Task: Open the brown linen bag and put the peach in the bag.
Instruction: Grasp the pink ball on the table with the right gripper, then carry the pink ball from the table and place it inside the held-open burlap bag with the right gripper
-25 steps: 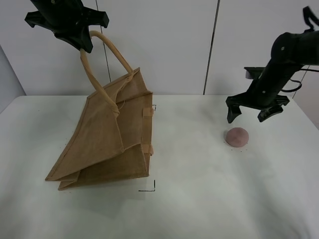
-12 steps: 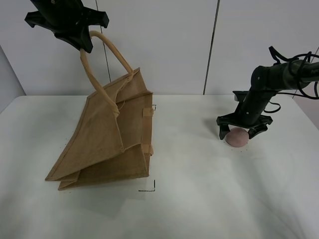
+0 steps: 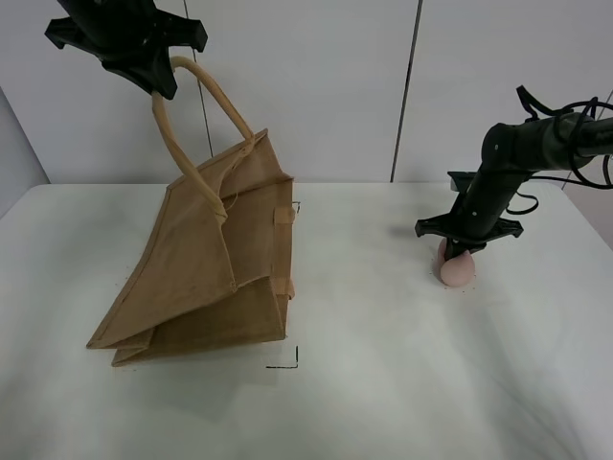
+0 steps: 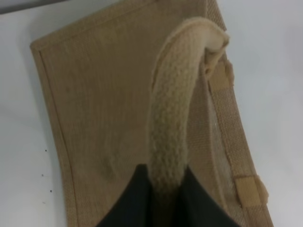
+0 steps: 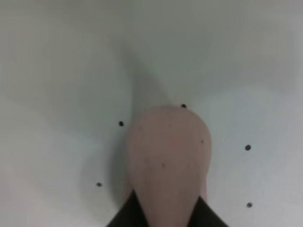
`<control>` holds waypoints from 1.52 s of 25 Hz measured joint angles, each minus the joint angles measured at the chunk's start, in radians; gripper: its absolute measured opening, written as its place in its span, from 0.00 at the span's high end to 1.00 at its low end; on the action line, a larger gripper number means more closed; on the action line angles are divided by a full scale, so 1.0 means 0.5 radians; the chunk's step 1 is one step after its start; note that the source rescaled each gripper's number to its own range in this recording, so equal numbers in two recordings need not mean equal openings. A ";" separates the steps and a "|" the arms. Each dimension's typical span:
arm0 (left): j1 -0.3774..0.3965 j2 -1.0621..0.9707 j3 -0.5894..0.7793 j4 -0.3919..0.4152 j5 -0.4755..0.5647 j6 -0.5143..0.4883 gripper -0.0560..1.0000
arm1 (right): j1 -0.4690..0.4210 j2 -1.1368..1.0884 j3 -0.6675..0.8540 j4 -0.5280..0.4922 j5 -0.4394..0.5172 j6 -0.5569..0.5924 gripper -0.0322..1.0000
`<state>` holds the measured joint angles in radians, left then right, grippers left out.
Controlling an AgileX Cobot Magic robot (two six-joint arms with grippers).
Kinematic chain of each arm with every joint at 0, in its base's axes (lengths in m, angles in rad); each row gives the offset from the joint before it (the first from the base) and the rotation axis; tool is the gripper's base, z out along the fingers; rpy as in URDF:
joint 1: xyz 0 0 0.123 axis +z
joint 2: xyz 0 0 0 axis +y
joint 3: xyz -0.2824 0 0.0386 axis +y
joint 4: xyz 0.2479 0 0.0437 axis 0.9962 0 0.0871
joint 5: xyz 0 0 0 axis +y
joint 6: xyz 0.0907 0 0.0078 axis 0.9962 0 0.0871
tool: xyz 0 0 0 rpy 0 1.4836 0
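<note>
Next, my right gripper releases the soft ball inside the brown linen bag (image 3: 224,253), a little below the lower end of the padded handle.
The brown linen bag (image 3: 206,268) stands tilted on the white table (image 3: 383,383) at the left, its mouth pulled up and partly open. My left gripper (image 3: 158,81) is shut on one light padded handle (image 3: 182,153) high above the bag; in the left wrist view the handle (image 4: 173,118) runs between the dark jaws over the bag's side (image 4: 104,109). The dusty-pink soft ball (image 3: 457,266) lies on the table at the right. My right gripper (image 3: 458,251) is down on it with the jaws closed against its sides; the right wrist view shows the ball (image 5: 166,161) squeezed between them.
A white wall with a dark vertical seam (image 3: 406,91) stands behind the table. Small black corner marks (image 3: 287,359) are on the tabletop in front of the bag. The right arm's cables (image 3: 575,144) hang at the far right.
My right gripper came down from above the soft ball and closed its jaws on it. The left gripper and bag have stayed still.
</note>
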<state>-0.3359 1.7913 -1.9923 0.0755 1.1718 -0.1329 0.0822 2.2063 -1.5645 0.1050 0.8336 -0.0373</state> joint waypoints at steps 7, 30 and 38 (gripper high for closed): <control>0.000 -0.052 0.000 0.015 0.000 0.001 0.95 | 0.025 -0.097 -0.420 0.456 0.300 -0.301 0.97; 0.000 -0.097 0.000 0.009 0.000 0.005 0.95 | 0.800 0.193 -0.695 1.554 -0.147 -1.262 0.97; 0.000 -0.097 0.000 0.009 0.000 0.014 0.95 | 0.880 0.300 -0.695 1.788 -0.143 -1.779 0.97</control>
<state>-0.3359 1.7430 -1.9923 0.0798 1.1720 -0.1258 0.5220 2.3563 -1.9122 0.9988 0.7622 -0.9266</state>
